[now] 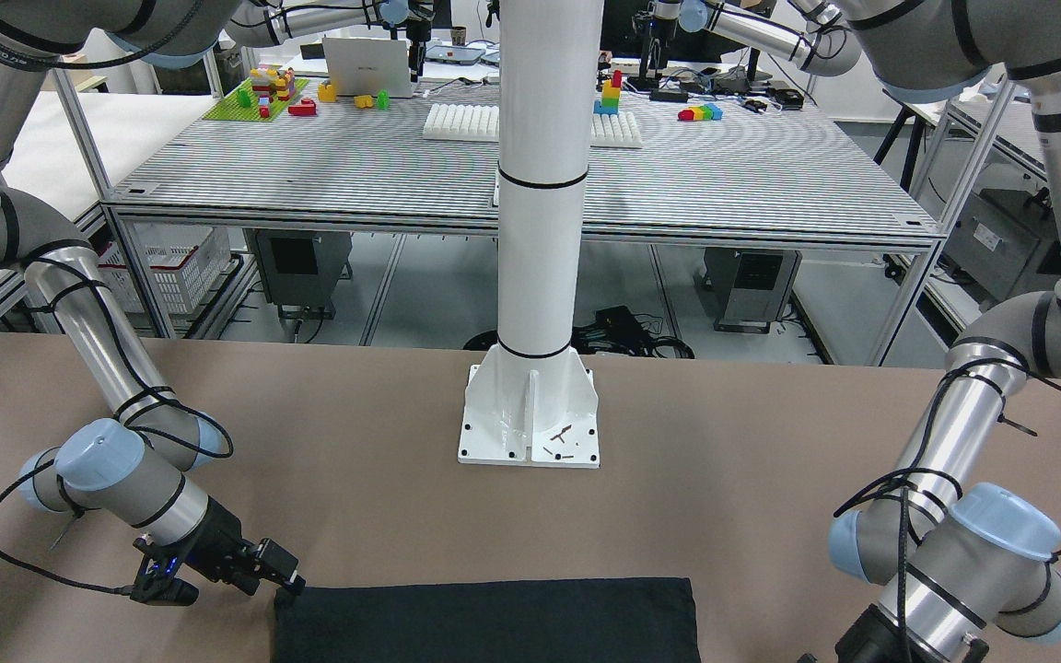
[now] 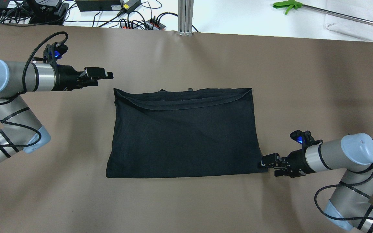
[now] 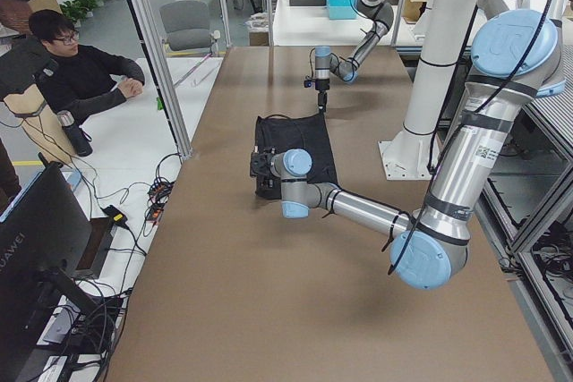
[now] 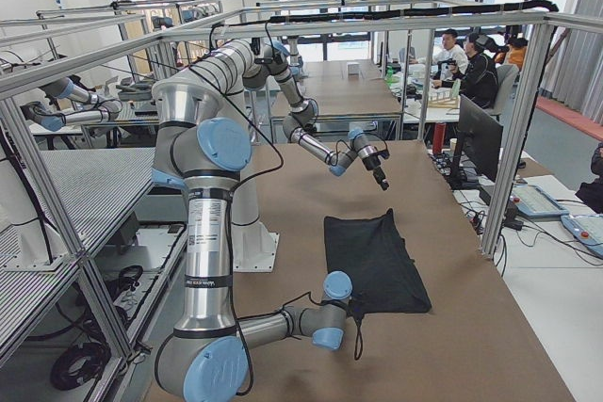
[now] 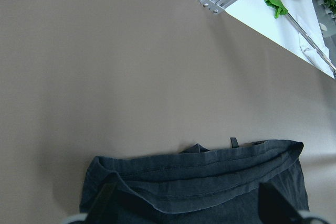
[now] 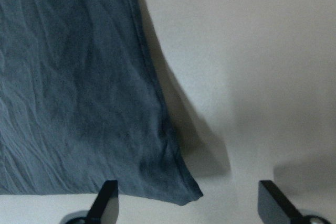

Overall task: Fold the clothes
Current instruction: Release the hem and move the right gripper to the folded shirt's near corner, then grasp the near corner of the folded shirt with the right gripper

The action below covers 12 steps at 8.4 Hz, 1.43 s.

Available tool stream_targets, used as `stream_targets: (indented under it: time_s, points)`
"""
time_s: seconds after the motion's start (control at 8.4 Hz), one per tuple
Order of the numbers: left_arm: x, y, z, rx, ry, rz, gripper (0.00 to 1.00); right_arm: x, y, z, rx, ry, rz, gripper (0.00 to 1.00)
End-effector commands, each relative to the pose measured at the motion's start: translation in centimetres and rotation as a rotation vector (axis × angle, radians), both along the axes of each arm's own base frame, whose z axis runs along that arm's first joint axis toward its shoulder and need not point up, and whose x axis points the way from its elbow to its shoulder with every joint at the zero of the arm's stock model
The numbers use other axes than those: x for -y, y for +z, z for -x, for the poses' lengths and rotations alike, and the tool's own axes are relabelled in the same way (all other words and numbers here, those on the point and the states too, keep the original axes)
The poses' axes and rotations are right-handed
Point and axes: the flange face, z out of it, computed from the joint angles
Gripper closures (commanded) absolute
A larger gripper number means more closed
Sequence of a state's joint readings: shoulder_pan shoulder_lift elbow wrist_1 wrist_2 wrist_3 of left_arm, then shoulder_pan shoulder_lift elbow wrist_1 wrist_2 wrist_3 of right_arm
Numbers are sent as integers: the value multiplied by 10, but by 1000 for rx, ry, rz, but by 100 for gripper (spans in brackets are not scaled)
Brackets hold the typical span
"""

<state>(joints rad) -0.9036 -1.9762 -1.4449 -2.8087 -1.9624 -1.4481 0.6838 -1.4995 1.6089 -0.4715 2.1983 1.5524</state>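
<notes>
Next, I back off and pinch the cloth deeper in from that corner (image 6: 167, 163), because only the tip of the black cloth's corner reaches the ends of my right gripper's fingers.
The black cloth (image 2: 183, 132) lies flat on the brown table, folded, with a curved folded edge along its far side. It also shows in the front view (image 1: 494, 622). My left gripper (image 2: 108, 75) is open and empty, held just beyond the cloth's far left corner; its wrist view looks down on that far edge (image 5: 199, 182). My right gripper (image 2: 264, 161) is open and low at the near right corner. In its wrist view the cloth's corner (image 6: 181, 190) lies between the two fingertips (image 6: 107, 198). It also shows in the front view (image 1: 286, 575).
The white pole's base plate (image 1: 529, 433) stands bolted to the table on the robot's side of the cloth. Beyond the table's far edge are an aluminium post (image 2: 185, 16), power strips with cables (image 2: 141, 22) and a green-handled tool (image 2: 287, 4). A seated person (image 3: 85, 78) watches from the side.
</notes>
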Motion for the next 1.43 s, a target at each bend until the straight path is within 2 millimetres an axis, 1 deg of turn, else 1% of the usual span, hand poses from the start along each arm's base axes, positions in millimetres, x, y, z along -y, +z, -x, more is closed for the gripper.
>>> stream_targets:
  time_s: [0.0, 0.12, 0.24, 0.36, 0.48, 0.6, 0.71, 0.83, 0.95, 1.07, 1.19, 1.31]
  points:
    - [0, 0, 0, 0, -2, 0, 6, -6, 0, 2, 17, -10, -14, 64]
    - [0, 1, 0, 1, -2, 1, 6, -6, 7, 0, 5, -9, -4, 76]
    - [0, 2, -1, 2, 0, 3, 6, -9, 15, -3, -6, -9, 4, 82]
    - [-1, 1, -3, 2, 3, 0, 6, -9, 13, -3, -4, -9, 2, 93]
    - [-1, 1, -3, 2, 1, 0, 6, -10, 9, -4, 4, -10, -3, 100]
    - [-1, 0, -3, 0, 1, -2, 6, -12, -2, -8, 23, -18, -10, 100]
    - [-1, 0, -2, 0, 1, -2, 6, -20, -26, -15, 57, -8, -1, 100]
    - [-1, 0, -2, 0, 1, -2, 6, -23, -31, -18, 68, -8, 9, 100]
    - [-2, 0, -2, 0, 3, -2, 6, -30, -38, -25, 80, -11, 1, 100]
    - [-2, 3, -2, 2, 3, 0, 6, -35, -37, -30, 80, -14, 3, 90]
    - [-3, 4, -1, 2, 1, 0, 6, -33, -29, -29, 60, -21, 21, 43]
    - [-3, 4, -1, 2, 1, 0, 6, -25, -11, -30, 30, -3, 33, 34]
